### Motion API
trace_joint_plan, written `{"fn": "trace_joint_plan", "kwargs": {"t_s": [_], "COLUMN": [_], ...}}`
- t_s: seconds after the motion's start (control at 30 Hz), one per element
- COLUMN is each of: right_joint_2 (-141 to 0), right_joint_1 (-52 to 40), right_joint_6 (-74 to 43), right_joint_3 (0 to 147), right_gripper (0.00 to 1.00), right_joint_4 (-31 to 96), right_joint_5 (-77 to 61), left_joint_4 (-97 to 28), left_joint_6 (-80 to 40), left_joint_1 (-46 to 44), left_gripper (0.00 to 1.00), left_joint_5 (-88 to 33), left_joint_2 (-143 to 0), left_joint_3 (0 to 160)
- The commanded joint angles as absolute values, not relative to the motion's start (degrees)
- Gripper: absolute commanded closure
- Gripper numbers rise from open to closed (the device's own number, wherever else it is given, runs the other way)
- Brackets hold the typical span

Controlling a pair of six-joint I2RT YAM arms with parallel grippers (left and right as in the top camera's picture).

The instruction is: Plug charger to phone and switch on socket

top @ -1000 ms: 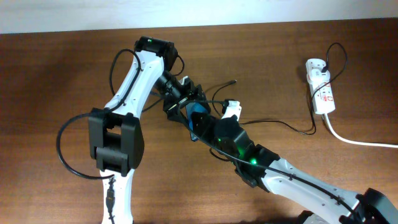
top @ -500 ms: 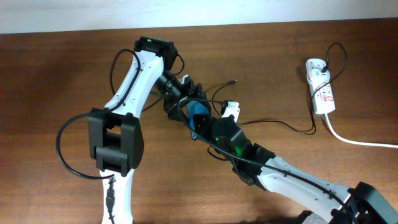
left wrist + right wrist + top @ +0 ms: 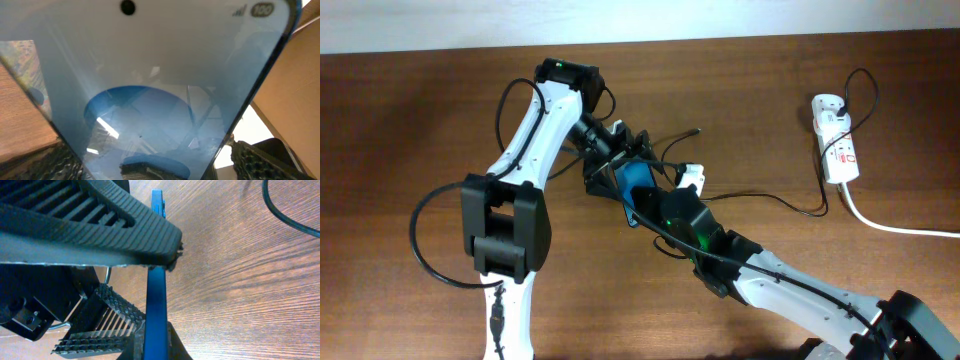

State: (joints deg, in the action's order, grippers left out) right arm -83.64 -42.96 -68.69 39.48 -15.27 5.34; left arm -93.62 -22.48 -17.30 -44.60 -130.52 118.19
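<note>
The left gripper stretches across the phone's width while the right gripper pinches one side edge, so the left gripper will back away and pinch the opposite side edge [image 3: 622, 198].
The phone [image 3: 636, 186], with its blue screen, is held off the table at the centre. My left gripper [image 3: 610, 165] is shut on it across its width. The screen [image 3: 160, 75] fills the left wrist view, with a finger pad at each lower corner. My right gripper [image 3: 655, 208] meets the phone from the front. In the right wrist view the phone shows edge-on [image 3: 156, 280], and my right gripper [image 3: 157, 342] presses it from both sides. The charger is a thin black cable; its free tip [image 3: 695, 130] lies on the table behind the phone. The white socket [image 3: 835, 150] lies at the far right.
The thick white cord [image 3: 900, 228] runs from the socket to the right edge. The black cable loops across the table [image 3: 790, 205] between the socket and the centre, and also shows in the right wrist view [image 3: 285, 215]. The left arm's own cables hang at the left [image 3: 425, 250].
My right arm has edged slightly up and left toward the phone, and more of the blue screen shows. The left arm, cable and socket have not moved.
</note>
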Motion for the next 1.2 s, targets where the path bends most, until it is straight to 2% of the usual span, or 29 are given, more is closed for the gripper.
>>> {"fn": "trace_joint_plan", "kwargs": {"t_s": [0.0, 0.17, 0.3, 0.43, 0.7, 0.73, 0.77, 0.83, 0.87, 0.93, 1.03, 1.17], "right_joint_2": [-83.6, -83.0, -80.2, -77.1, -64.6, -62.6, -58.7, -56.1, -53.7, -52.3, -52.5, -57.8], "right_joint_1": [-42.5, -36.7, -28.1, -21.1, -18.7, -18.7, -18.7, -18.7, -18.7, -18.7, -18.7, -18.8], "right_joint_6": [-67.8, -67.7, -62.8, -59.7, -49.6, -48.6, -46.7, -46.2, -45.6, -45.7, -46.1, -62.8], "right_joint_3": [40.5, 40.5, 40.5, 40.5, 40.5, 40.5, 40.5, 40.5, 40.5, 40.5, 40.4, 40.4], "right_gripper": [0.96, 0.96, 0.96, 0.96, 0.96, 0.96, 0.96, 0.96, 0.96, 0.96, 0.96, 0.96], "right_joint_4": [-15.4, -12.6, -12.1, -6.7, 9.3, 10.3, 12.6, 15.3, 19.5, 23.4, 24.7, 21.7], "right_joint_5": [3.4, -2.3, -16.3, -25.1, -26.3, -26.3, -26.3, -24.8, -21.0, -17.9, -17.3, -17.2], "left_joint_4": [-93.5, -95.1, -96.7, -96.7, -96.2, -95.6, -91.8, -87.0, -79.7, -70.4, -56.1, -39.1], "left_joint_6": [-22.4, -15.4, -5.2, 1.2, -3.4, -3.5, -5.4, -6.7, -8.9, -17.0, -29.7, -49.2], "left_joint_1": [-17.0, -11.5, -5.9, -1.3, 4.0, 5.1, 8.5, 11.2, 13.7, 15.4, 15.8, 15.8], "left_gripper": [0.01, 0.01, 0.00, 0.02, 0.03, 0.00, 0.01, 0.01, 0.01, 0.01, 0.01, 0.01], "left_joint_5": [-46.7, -46.1, -46.0, -45.7, -24.6, -23.7, -21.1, -20.1, -20.1, -20.4, -27.6, -41.0], "left_joint_2": [-130.8, -130.6, -125.5, -113.0, -80.4, -76.8, -67.8, -61.6, -54.9, -48.9, -45.9, -51.2], "left_joint_3": [119.5, 122.6, 126.7, 126.7, 122.1, 119.9, 111.3, 102.5, 90.8, 77.4, 60.2, 44.0]}}
